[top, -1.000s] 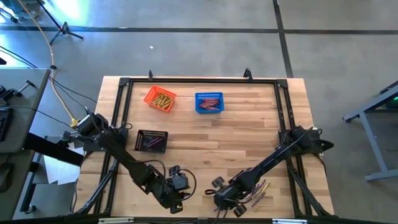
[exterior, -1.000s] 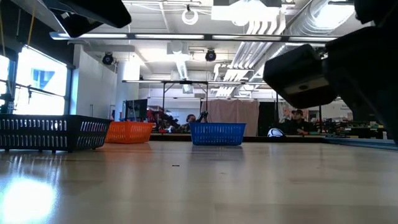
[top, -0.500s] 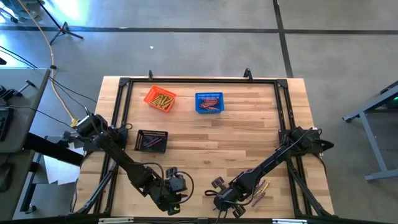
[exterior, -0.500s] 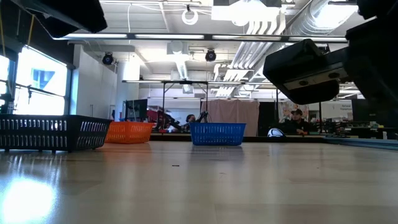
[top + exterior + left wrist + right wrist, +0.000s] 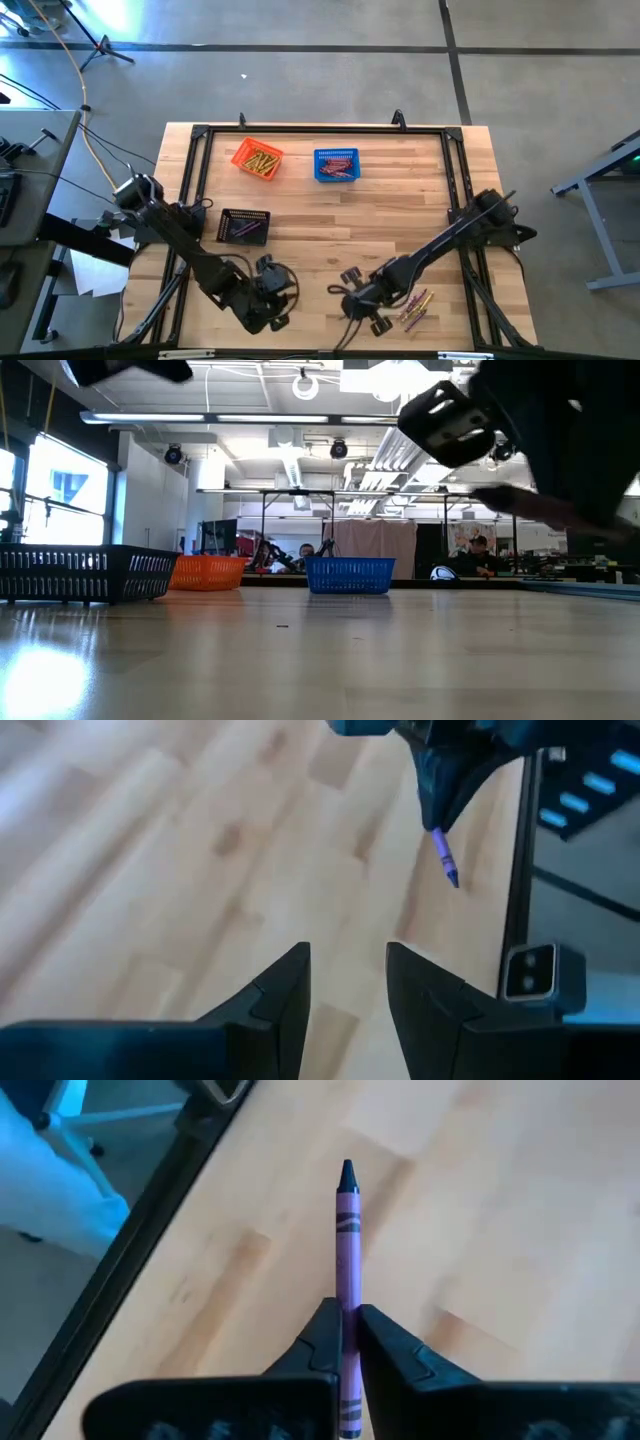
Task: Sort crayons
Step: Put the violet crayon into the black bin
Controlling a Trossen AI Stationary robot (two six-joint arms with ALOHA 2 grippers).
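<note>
I will set the purple crayon, now held nearly level above the wood, down with my right gripper in the black basket (image 5: pixel 243 229), among the other purple crayons.
My right gripper (image 5: pixel 345 300) is near the table's front edge, shut on a purple crayon (image 5: pixel 347 1240). The low view shows that crayon (image 5: pixel 443 858) held nearly level above the wood. A few loose crayons (image 5: pixel 414 308) lie on the table just right of it. My left gripper (image 5: pixel 285 297) hovers open to its left with nothing between its fingers (image 5: pixel 345 985). At the far side stand an orange basket (image 5: pixel 258 160) with yellow crayons and a blue basket (image 5: pixel 336 166) with red ones. A black basket (image 5: pixel 244 226) with purple ones stands at mid left. My right gripper pinches the purple crayon's shaft (image 5: pixel 347 1295) between its two fingers. The crayon lies along the fingers, its pointed tip (image 5: pixel 347 1175) sticking out past them. The fingers point mostly down, and the crayon is held clear of the table, nearly level.
A black metal frame (image 5: pixel 200 135) runs around the tabletop. Bare wood (image 5: pixel 380 230) lies between the baskets and both grippers. The low view shows the black basket nearer at the left, the orange and blue ones at the far side, and people in the room behind.
My right gripper has left the loose crayons and gone up and slightly toward the table's far side, tipping as it rose. The purple crayon now hangs clear of the table. My left gripper has drawn a little toward the table's left edge.
</note>
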